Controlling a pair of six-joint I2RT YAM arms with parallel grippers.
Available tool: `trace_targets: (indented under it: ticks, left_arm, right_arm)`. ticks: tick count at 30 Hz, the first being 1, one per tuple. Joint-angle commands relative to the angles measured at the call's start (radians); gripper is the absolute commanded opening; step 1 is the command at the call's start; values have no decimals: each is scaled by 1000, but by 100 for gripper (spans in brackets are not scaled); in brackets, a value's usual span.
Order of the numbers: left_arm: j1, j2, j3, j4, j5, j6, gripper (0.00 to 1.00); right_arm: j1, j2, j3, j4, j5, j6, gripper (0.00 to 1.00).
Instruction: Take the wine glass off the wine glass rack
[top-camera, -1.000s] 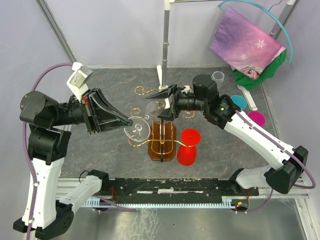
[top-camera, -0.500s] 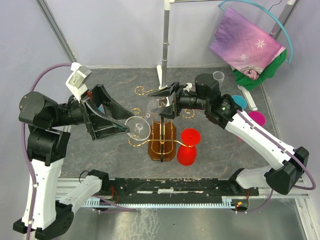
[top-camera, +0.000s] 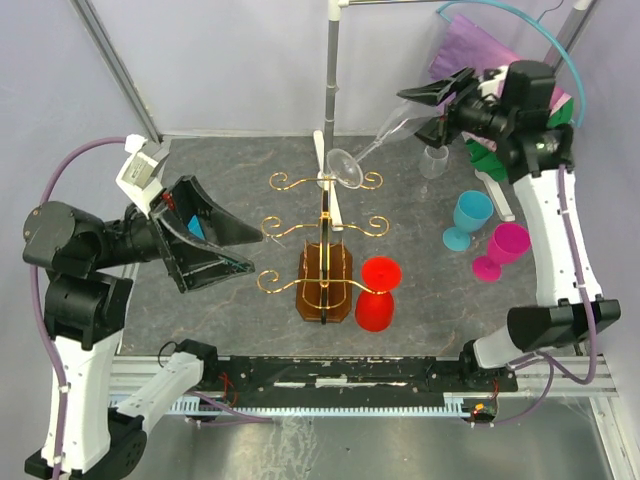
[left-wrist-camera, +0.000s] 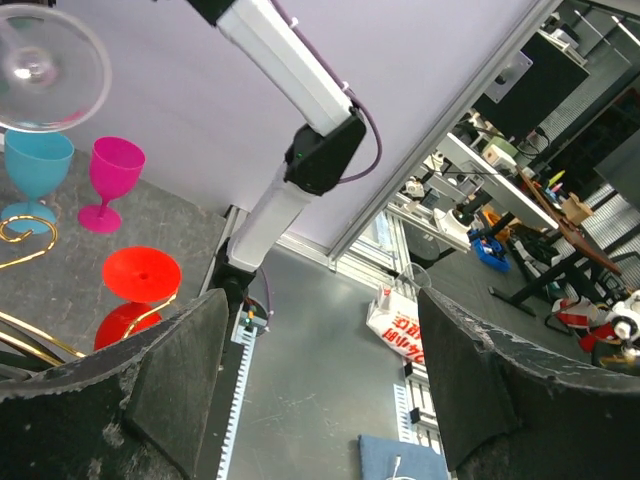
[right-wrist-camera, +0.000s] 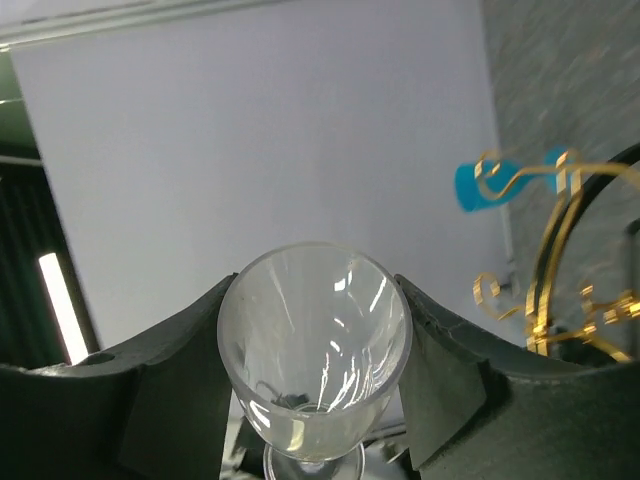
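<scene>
The clear wine glass will go down from my right gripper onto the grey mat (top-camera: 407, 221), between the rack and the blue glass. The clear glass is now free of the rack.
The clear wine glass (top-camera: 365, 150) hangs in the air above the table's back right, off the wine glass rack (top-camera: 325, 215). My right gripper (top-camera: 415, 112) is shut on its bowl (right-wrist-camera: 315, 340), and its foot points left past the fingertips. The rack is gold wire with scroll arms (right-wrist-camera: 545, 290) on an amber base (top-camera: 325, 285). A red glass (top-camera: 378, 290) sits at its front right arm. My left gripper (top-camera: 252, 253) stands open left of the rack, with nothing between its fingers (left-wrist-camera: 180, 370). The left wrist view catches the clear glass (left-wrist-camera: 45, 65) at its top left.
A blue glass (top-camera: 468, 215) and a pink glass (top-camera: 500, 250) stand on the grey mat to the right of the rack. A second clear wine glass (top-camera: 433, 160) and a grey upright pole (top-camera: 330, 90) are at the back. Purple cloth (top-camera: 455, 45) hangs at back right.
My left gripper opened, let go of the clear glass and drew back to the left. The right arm took the glass from the left gripper in the air and carried it up and to the back right.
</scene>
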Motion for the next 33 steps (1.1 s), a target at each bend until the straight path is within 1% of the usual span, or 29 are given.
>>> trace_targets:
  ticks: [1, 3, 6, 9, 11, 14, 19, 22, 25, 26, 29, 33]
  left_arm:
    - [-2, -20, 17, -28, -27, 7, 83]
    - [-2, -24, 5, -45, -42, 15, 84]
    - [-1, -18, -13, -112, -68, 42, 87]
    - [-2, -10, -34, -131, -74, 45, 87]
    - [-2, 0, -31, -127, -78, 41, 88]
    - [-2, 15, -19, -126, -74, 39, 88]
    - [-2, 20, -25, -125, -89, 29, 88]
    - [-2, 21, -34, -125, -101, 23, 88]
    - [-2, 24, -35, -125, -115, 18, 88]
    - [-2, 26, -35, -125, -120, 16, 88]
    - [-2, 24, -34, -126, -130, 13, 87]
    - [-3, 18, -35, -127, -145, -1, 87]
  right_arm:
    - [-102, 80, 234, -325, 34, -438, 43]
    - [-138, 114, 316, -426, 116, -565, 43]
    - [-160, 135, 353, -454, 260, -699, 43]
    - [-161, 134, 335, -387, 381, -783, 43]
    - [-160, 124, 291, -299, 457, -813, 43]
    - [-159, 129, 261, -223, 540, -875, 42]
    - [-125, 145, 238, -147, 686, -1056, 42]
    - [-78, 126, 179, -67, 792, -1172, 42]
    - [-9, 74, 51, 71, 887, -1274, 42]
    - [36, 49, -30, 158, 923, -1318, 42]
    - [138, -28, -250, 322, 1039, -1426, 43]
    - [192, -116, -538, 631, 1158, -1443, 44]
